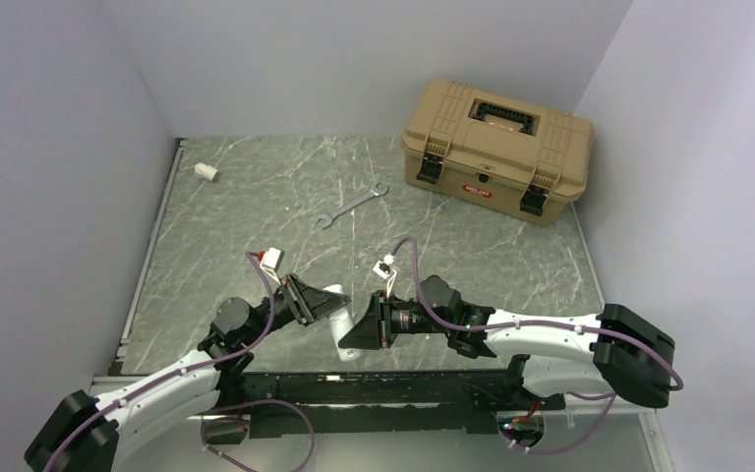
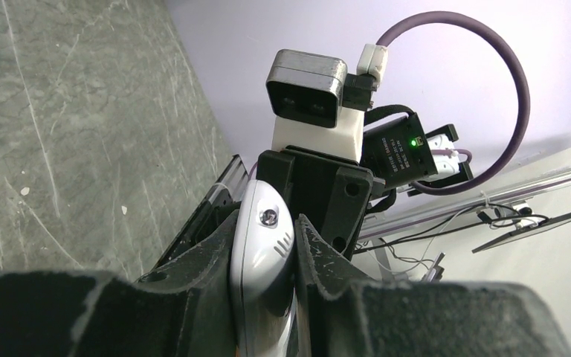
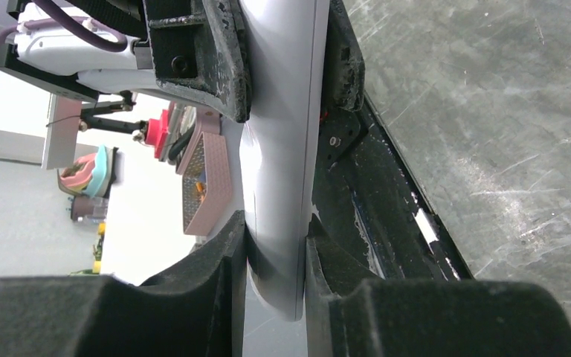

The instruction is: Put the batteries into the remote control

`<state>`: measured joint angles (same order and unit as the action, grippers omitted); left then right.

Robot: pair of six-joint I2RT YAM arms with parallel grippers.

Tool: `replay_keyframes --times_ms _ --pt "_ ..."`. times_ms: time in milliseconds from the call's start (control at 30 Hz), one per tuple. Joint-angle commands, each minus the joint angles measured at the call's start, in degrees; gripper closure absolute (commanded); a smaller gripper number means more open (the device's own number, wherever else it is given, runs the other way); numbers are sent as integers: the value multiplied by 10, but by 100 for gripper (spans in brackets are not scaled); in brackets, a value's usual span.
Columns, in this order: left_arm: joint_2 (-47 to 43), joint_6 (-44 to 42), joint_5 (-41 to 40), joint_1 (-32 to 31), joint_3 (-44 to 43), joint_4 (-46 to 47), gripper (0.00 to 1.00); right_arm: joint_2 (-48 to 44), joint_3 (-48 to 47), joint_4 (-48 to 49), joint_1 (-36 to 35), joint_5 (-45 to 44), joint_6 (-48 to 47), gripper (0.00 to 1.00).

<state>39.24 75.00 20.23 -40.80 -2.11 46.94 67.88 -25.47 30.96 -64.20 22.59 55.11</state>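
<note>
Next, I set the white remote control on the table (image 1: 432, 313) between the tan toolbox and front rail with my right gripper. The remote is held near the table's front edge.
The white remote control (image 1: 340, 313) is held between both grippers near the table's front edge. My left gripper (image 1: 322, 305) is shut on one end of it; in the left wrist view the remote's rounded end (image 2: 264, 245) sits clamped between the two pads. My right gripper (image 1: 356, 332) is shut on the other end; in the right wrist view the white bar (image 3: 279, 186) runs up from between my pads to the left gripper's pads. No green or dark blue-purple battery shows in any view.
A tan toolbox (image 1: 496, 147) stands closed at the back right. A metal wrench (image 1: 351, 205) lies mid-table. A short white tube stub (image 1: 205, 172) lies at the back left. The table's front rail (image 1: 374, 379) runs just below the grippers.
</note>
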Motion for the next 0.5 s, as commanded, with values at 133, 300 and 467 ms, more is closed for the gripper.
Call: replay_keyframes --times_ms 133,300,467 --pt "-18 13 -11 -2 -15 -1 49 -18 -28 8 -7 -12 -26 100" --pt "-28 5 -15 -2 -19 -32 7 -57 -25 -30 -7 -42 -41 100" --pt "-54 -21 -32 -2 -34 -136 1 -134 -58 -226 0 -156 -94 100"
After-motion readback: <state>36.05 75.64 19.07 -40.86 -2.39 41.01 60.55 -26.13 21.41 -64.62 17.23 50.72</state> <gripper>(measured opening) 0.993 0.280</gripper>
